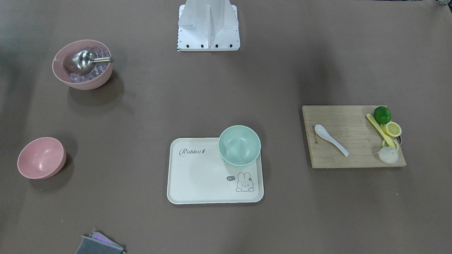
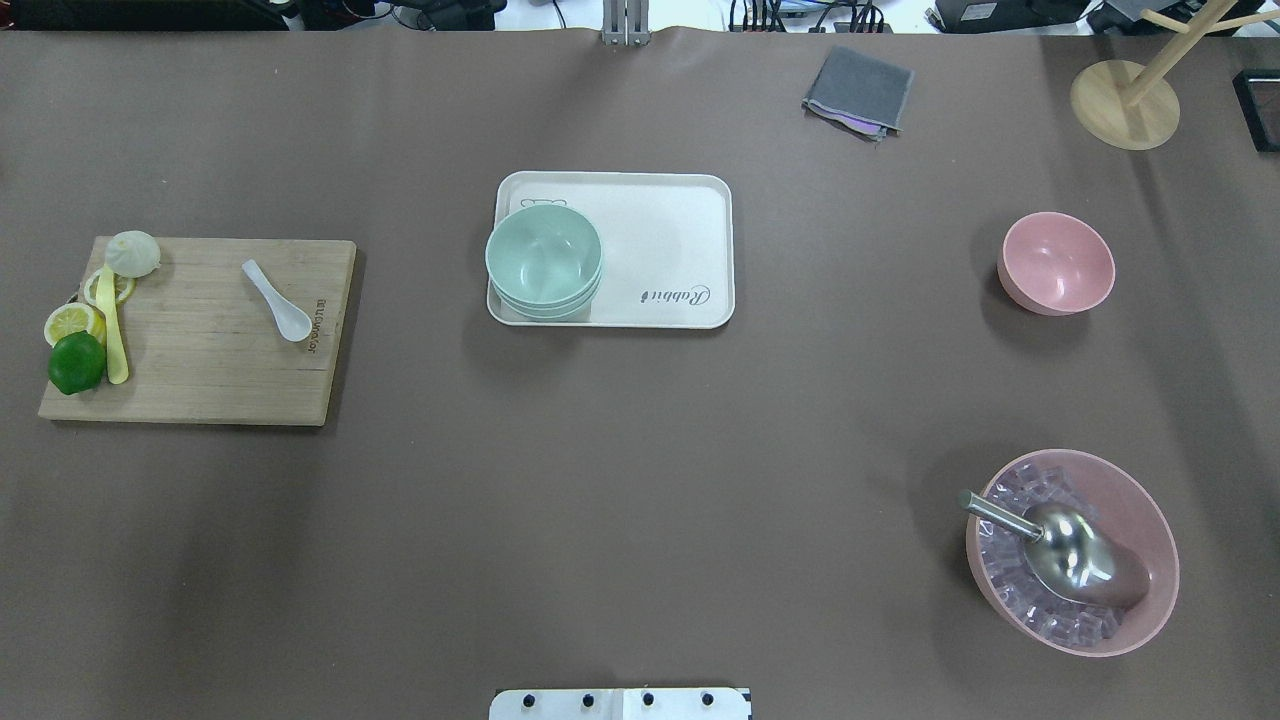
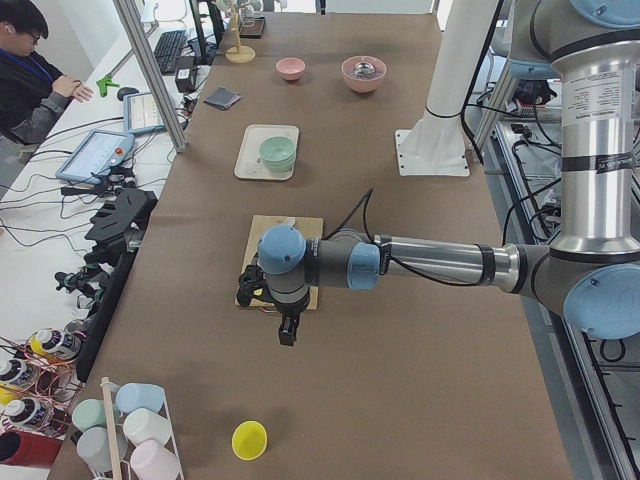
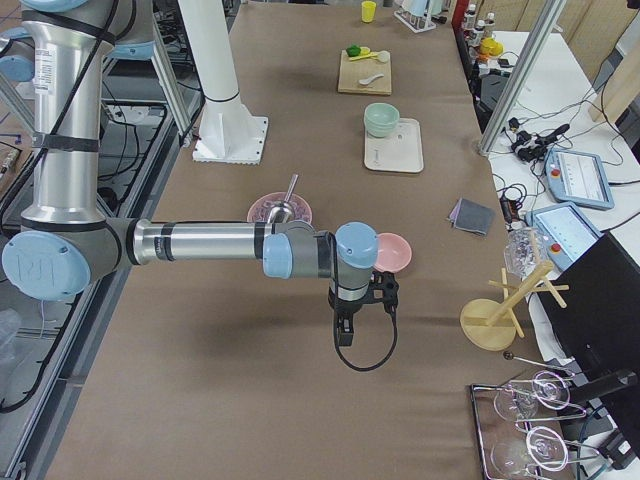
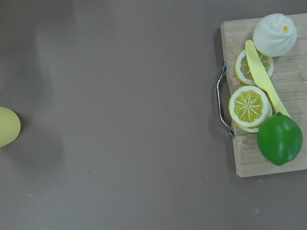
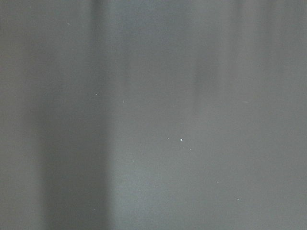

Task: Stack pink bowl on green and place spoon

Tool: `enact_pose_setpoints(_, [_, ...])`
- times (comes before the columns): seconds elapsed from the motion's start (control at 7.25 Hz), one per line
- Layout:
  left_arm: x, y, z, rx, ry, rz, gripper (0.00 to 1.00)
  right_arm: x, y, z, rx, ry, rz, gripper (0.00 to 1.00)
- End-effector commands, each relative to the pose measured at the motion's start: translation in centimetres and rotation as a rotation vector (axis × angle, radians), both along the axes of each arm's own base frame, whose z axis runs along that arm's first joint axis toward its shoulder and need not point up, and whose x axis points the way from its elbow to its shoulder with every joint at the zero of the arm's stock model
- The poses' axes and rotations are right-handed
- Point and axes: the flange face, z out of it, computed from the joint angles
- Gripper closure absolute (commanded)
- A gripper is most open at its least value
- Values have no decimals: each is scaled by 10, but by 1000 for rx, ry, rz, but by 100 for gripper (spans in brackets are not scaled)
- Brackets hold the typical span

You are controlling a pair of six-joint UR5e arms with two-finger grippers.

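Next, I close my right gripper on the rim of the small pink bowl (image 1: 19,158), at the side that is farthest away from the cream rabbit tray.
A small pink bowl (image 1: 41,157) stands alone on the table; it also shows in the overhead view (image 2: 1057,262). Stacked green bowls (image 1: 239,145) sit on a corner of the cream rabbit tray (image 1: 197,183). A white spoon (image 1: 331,139) lies on the wooden cutting board (image 1: 360,155). My left gripper (image 3: 286,330) shows only in the exterior left view, hanging above the table just off the board's end. My right gripper (image 4: 343,332) shows only in the exterior right view, above the table beside the pink bowl (image 4: 392,252). I cannot tell whether either is open or shut.
A large pink bowl (image 1: 82,64) holds ice cubes and a metal scoop. A lime (image 1: 382,114), lemon slices, a yellow knife and a white bun lie on the board's end. A grey cloth (image 2: 858,92) and a wooden stand (image 2: 1125,105) are at the far edge.
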Motion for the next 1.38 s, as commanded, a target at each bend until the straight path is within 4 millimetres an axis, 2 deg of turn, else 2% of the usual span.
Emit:
enact_pose_setpoints(0.0, [0,-1,-1,3,-1,0,2,0,0,0,0,-2,0,0])
enact_pose_setpoints(0.28, [0,-3,-8,18,4,0,2,0,0,-3,6,-2,0,0])
enact_pose_setpoints(0.41, [0,-6,-26,55,2,0,2,0,-3,-8,21,-5,0,0])
enact_pose_setpoints(0.55, [1,-18,-37,78,3,-1,2,-1,-10,-21,152,-16,5,0])
enact_pose_setpoints(0.69, [1,-31,-57,120,8,-3,2,-1,-16,-33,266,-28,36,0])
enact_pose_setpoints(0.83, [1,-46,-80,218,12,-6,2,-2,-23,-50,339,-39,64,0])
enact_pose_setpoints(0.97, [1,-52,-92,355,17,-7,2,-2,-25,-60,379,-56,92,0])
enact_pose_setpoints(1.1, [1,-59,-96,466,17,-9,2,-11,-48,-92,380,-87,155,0])
enact_pose_setpoints(1.24, [1,-67,-98,476,19,-19,2,-15,-59,-105,381,-106,171,0])
